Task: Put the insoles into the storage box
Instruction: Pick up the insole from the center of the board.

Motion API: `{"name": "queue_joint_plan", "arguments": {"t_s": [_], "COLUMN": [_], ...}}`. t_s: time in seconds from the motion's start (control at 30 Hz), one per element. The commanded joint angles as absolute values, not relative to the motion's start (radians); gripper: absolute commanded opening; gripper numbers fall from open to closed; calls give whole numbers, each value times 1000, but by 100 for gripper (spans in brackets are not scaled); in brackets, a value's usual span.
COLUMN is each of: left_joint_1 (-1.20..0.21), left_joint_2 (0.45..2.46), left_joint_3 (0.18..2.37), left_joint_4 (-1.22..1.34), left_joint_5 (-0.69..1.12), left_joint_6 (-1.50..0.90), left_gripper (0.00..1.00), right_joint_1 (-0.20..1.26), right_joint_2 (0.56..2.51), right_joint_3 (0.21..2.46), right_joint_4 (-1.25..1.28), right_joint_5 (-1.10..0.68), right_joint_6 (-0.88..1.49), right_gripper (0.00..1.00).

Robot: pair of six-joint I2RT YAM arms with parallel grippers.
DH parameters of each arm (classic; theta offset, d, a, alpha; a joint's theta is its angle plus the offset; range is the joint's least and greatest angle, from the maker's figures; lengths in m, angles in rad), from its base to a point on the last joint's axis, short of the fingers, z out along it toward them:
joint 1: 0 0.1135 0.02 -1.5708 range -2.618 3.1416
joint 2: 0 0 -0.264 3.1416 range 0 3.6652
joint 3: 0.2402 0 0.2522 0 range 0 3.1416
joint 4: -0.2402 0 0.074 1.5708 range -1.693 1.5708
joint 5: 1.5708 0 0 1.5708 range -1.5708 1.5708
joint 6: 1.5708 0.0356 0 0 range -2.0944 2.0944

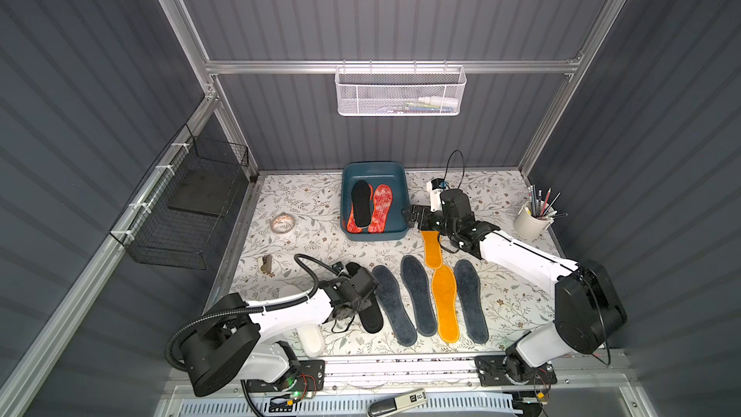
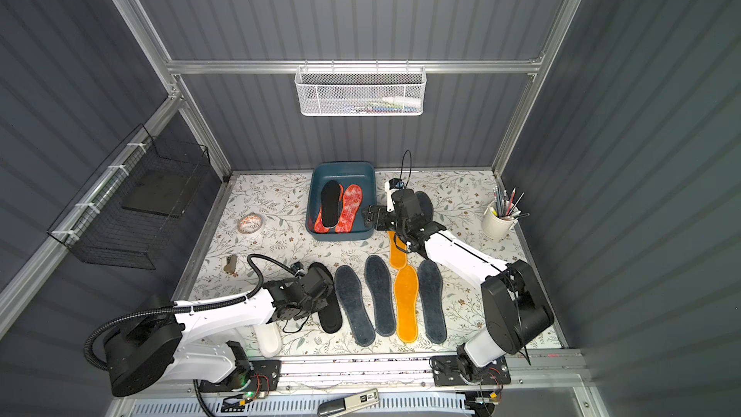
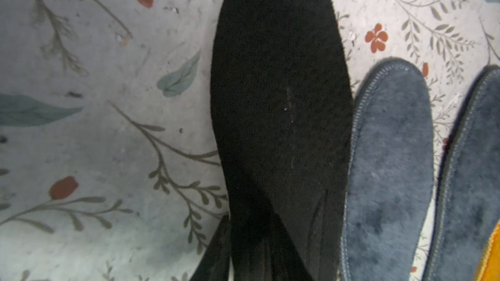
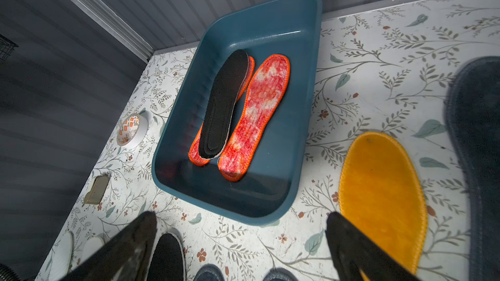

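The middle of the black insole's free long edge (image 1: pixel 375 300), across from my left gripper, will be gripped by my right gripper to take this insole over.
The teal storage box (image 1: pixel 373 165) (image 4: pixel 296 77) stands at the back middle. It holds a black insole (image 1: pixel 361 203) lying on a red-orange one, with a second red-orange insole (image 1: pixel 381 208) beside it. On the table lie a black insole (image 3: pixel 278 90) (image 1: pixel 371 316), four grey-blue insoles (image 1: pixel 419 294) and two orange-yellow ones (image 1: pixel 445 306). My left gripper (image 1: pixel 363 288) (image 3: pixel 251 213) is down on the black insole, its dark fingers close together across one side edge; whether they pinch it does not show. Beside the box's right wall my right gripper (image 1: pixel 413 216) (image 4: pixel 240 220) stands open and empty.
White insoles (image 1: pixel 310 340) lie partly under my left arm. A tape roll (image 1: pixel 283 223) sits left of the box, a white cup of pencils (image 1: pixel 531 218) at the far right. A black wire basket (image 1: pixel 188 210) hangs on the left wall, a white mesh basket (image 1: pixel 401 92) on the back rail.
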State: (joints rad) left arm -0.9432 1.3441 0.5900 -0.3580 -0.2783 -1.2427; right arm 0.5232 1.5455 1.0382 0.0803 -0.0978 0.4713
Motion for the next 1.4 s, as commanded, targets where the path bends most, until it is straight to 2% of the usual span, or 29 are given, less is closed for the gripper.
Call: {"name": "queue_joint_plan", "arguments": {"t_s": [0.0, 0.27, 0.53, 0.73, 0.9, 1.07, 1.37], "left_joint_1": [-932, -909, -895, -875, -849, -766, -665], "left_joint_2": [1336, 1264, 1182, 1009, 865, 804, 717], "left_joint_3": [593, 580, 555, 507, 486, 507, 469], "left_joint_4": [-411, -442, -446, -486, -449, -372, -218], "left_joint_5": [-295, -332, -355, -417, -423, -328, -143], "left_joint_6": [-1241, -1237, -1214, -1207, -1102, -912, -793], "left_gripper": [20, 0, 0, 0, 0, 0, 0], "right_joint_1": [518, 514, 514, 514, 513, 512, 513], "right_joint_2": [1558, 1564, 1560, 1563, 1565, 1559, 1515], "right_joint_3": [1051, 1053, 1054, 1060, 1065, 1070, 1045], "right_joint_4": [67, 71, 68, 69, 67, 63, 98], "right_joint_5": [-102, -110, -110, -115, -123, -128, -190], "right_joint_6": [476, 481, 482, 486, 486, 486, 469], "right_gripper": [99, 99, 99, 99, 99, 99, 99]}}
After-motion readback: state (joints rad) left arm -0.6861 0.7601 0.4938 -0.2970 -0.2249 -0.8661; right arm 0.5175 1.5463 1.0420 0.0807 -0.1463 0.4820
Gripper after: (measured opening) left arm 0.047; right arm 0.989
